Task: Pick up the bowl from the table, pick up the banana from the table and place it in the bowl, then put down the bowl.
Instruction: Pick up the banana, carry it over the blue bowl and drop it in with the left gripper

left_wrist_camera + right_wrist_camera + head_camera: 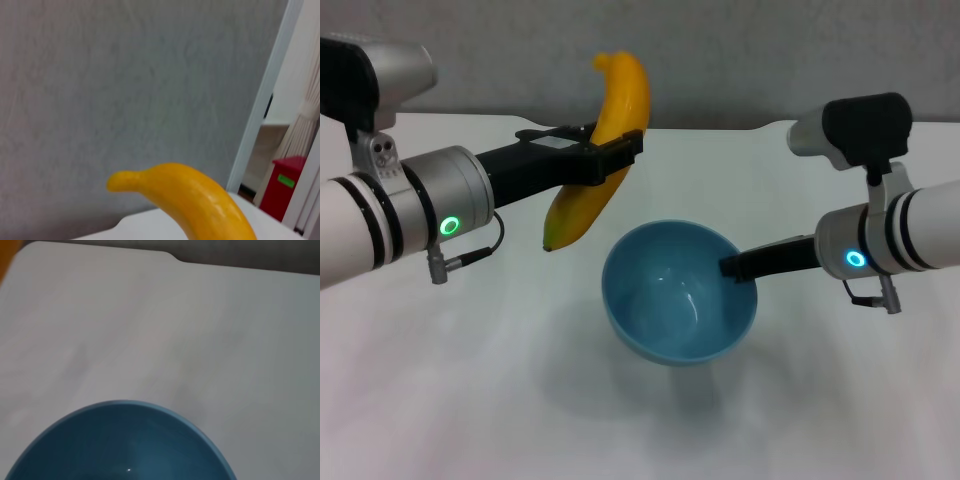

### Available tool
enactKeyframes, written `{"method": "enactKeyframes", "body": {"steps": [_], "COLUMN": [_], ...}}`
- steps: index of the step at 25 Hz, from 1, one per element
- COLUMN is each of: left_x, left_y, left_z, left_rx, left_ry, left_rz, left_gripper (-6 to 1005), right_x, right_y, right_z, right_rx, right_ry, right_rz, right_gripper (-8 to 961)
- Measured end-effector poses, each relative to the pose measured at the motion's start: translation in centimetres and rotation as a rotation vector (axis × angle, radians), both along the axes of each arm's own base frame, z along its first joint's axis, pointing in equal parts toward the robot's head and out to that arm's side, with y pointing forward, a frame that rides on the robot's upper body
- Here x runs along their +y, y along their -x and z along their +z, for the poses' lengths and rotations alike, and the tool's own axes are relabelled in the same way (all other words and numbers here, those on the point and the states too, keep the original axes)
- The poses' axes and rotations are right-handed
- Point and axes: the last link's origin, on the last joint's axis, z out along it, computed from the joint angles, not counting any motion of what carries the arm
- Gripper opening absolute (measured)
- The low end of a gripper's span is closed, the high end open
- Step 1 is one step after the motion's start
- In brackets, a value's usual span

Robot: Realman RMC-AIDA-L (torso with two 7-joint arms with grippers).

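Observation:
I need to release the left gripper's banana, now held upright in the air, inside the light-blue bowl (670, 285), leaning against the bowl's far rim.
My left gripper (615, 152) is shut on the yellow-orange banana (602, 140) at its middle and holds it nearly upright in the air, up and to the left of the bowl. The banana's stem end also shows in the left wrist view (190, 200). My right gripper (735, 268) is shut on the right rim of the light-blue bowl (675, 300) and holds it just above the white table (470, 400), with its shadow below. The bowl's inside is empty and also shows in the right wrist view (120, 445).
The table's far edge has a shallow notch (175, 257). A grey wall (125, 90) stands behind the table. A red bin (287, 185) stands off the table beyond its right edge.

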Motion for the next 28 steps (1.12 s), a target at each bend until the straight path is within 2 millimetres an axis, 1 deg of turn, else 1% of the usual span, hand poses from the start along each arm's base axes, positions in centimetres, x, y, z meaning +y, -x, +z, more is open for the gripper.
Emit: {"method": "enactKeyframes", "body": {"steps": [4,13,19,25,28], "left_x": [0.3,0.3,-0.1,-0.4,-0.5], "left_y": [0.2,2.0,2.0,2.1,2.1], "left_z": [-0.4,-1.0,-2.6,-3.0,-3.1], "left_rx": [-0.06,-0.169,-0.227,-0.301,-0.343], "left_ry": [0.004,0.019,0.049,0.068,0.066], "left_rz": [0.001,0.044,0.044,0.037,0.029], "left_gripper": [507,508,509,509,510], "right_x": [0.0,0.6,1.0,1.3,1.5], "right_y": [0.8,1.8,1.9,2.1,2.6], "right_z": [-0.4,-0.2,0.2,0.5,0.6], "right_rx": [0.012,0.026,0.032,0.04,0.043], "right_ry": [0.004,-0.009,-0.036,-0.056,-0.058], "right_rz": [0.02,0.042,0.044,0.05,0.063], "right_gripper": [67,70,71,73,74]}}
